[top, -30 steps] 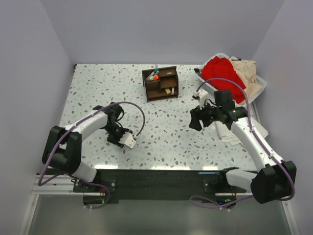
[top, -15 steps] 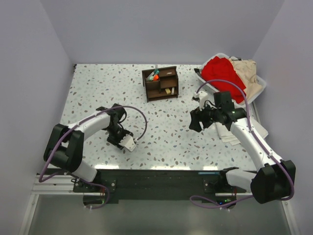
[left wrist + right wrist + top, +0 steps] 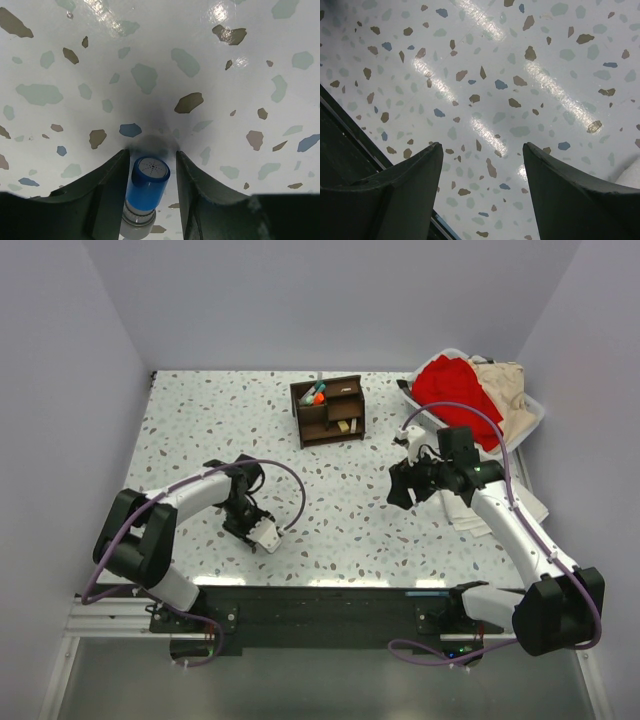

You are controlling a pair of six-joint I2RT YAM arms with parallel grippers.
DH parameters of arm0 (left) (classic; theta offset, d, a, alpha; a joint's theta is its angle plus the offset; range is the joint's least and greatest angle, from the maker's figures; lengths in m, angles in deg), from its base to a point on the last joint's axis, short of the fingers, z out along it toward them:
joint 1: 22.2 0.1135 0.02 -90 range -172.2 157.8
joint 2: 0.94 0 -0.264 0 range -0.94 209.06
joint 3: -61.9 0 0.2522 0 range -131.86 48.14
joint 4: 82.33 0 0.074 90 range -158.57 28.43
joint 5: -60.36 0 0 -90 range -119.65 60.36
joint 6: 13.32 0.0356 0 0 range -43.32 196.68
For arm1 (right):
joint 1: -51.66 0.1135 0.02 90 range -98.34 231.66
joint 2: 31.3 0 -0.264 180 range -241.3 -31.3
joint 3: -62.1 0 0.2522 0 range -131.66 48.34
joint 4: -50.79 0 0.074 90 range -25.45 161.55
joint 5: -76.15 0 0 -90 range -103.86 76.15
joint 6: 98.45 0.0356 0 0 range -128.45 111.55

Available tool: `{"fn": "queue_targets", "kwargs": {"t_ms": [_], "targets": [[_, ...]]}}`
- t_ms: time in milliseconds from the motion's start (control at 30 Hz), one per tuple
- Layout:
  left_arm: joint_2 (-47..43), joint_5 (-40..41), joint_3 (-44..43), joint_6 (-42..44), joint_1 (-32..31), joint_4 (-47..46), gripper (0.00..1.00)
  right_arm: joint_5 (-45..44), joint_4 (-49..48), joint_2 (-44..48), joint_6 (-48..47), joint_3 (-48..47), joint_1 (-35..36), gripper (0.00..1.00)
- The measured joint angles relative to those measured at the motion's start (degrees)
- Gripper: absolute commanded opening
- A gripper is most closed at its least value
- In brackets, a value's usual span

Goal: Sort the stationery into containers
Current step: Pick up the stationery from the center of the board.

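The robot's left gripper should release the blue-grey cylinder on the bare speckled table (image 3: 358, 536) between the two grippers, toward the black front edge. The cylinder is now still resting on the table, between the left gripper's fingers.
The stubby blue-grey cylinder (image 3: 148, 187) has a blue cap and a grey base. It sits between the fingers of my left gripper (image 3: 151, 156), resting on the speckled table. The jaws are narrowly apart: the left finger touches the cylinder and a thin gap shows at the right finger. In the top view the left gripper (image 3: 243, 517) points down at the table's front left. The dark brown wooden organiser (image 3: 328, 410) stands at the back middle with markers in its top cubby. My right gripper (image 3: 397, 485) is open and empty (image 3: 481, 146) over bare table.
A white basket (image 3: 530, 412) of red and beige cloth sits at the back right. A white folded cloth (image 3: 470, 508) lies under the right arm. The table's black front edge (image 3: 340, 135) shows in the right wrist view.
The left arm's elbow and wrist have shifted slightly right as the gripper came down a little. The right arm has barely moved.
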Motion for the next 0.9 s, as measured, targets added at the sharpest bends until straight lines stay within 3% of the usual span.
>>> {"fn": "queue_targets", "kwargs": {"t_ms": [333,567,900], "targets": [[-0.5,2.2,0.7,0.0,-0.1,-1.5,0.47,-0.1,-0.3,0.1,0.6,0.1,-0.3,0.69],[-1.3,3.4,1.6,-0.4,-0.3,-3.1,0.29,-0.3,-0.3,0.1,0.6,0.2,-0.5,0.69],[-0.5,2.5,0.4,-3.3,-0.3,-3.8,0.16,-2.1,0.4,0.1,0.3,-0.8,-0.8,0.69]]}}
